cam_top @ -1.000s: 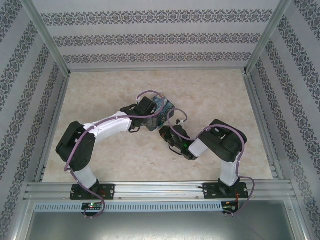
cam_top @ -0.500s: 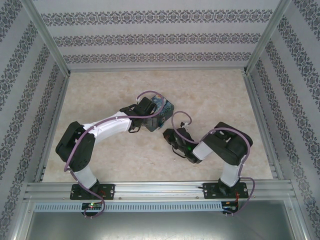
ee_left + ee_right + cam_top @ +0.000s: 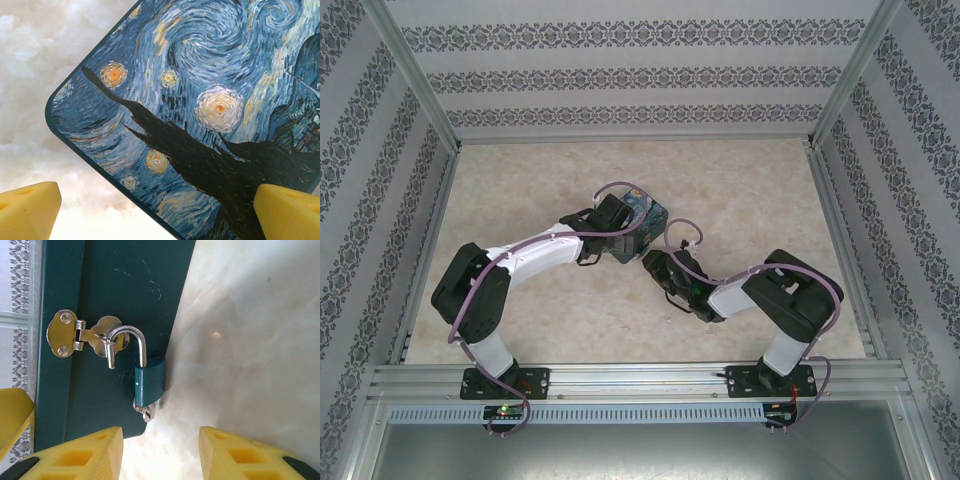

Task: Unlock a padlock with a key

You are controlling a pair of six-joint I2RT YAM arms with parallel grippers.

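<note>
The shackle's free leg hangs through the hasp's ring, so next I grasp the padlock's teal body (image 3: 149,383) above the key with my right gripper and lift the shackle clear.
A teal box with a starry-night painted lid (image 3: 200,100) sits mid-table (image 3: 652,214). On its teal side a gold-coloured hasp (image 3: 75,335) carries the teal padlock (image 3: 149,382). The padlock's silver shackle (image 3: 131,335) has one leg standing free of the body. A silver key (image 3: 145,412) sticks in the padlock's underside. My right gripper (image 3: 160,440) is open just short of the key, nothing between its yellow fingers (image 3: 95,450). My left gripper (image 3: 157,210) is open wide over the lid; one finger (image 3: 287,210) lies over the lid, the other hangs over the table.
The marble-patterned table (image 3: 740,190) is enclosed by patterned walls (image 3: 620,80) and metal frame rails (image 3: 835,230). Both arms meet at the box in the middle (image 3: 620,235).
My right gripper's jaws have opened from shut. The right arm's elbow has swung out to the right. The left arm and the box have not moved.
</note>
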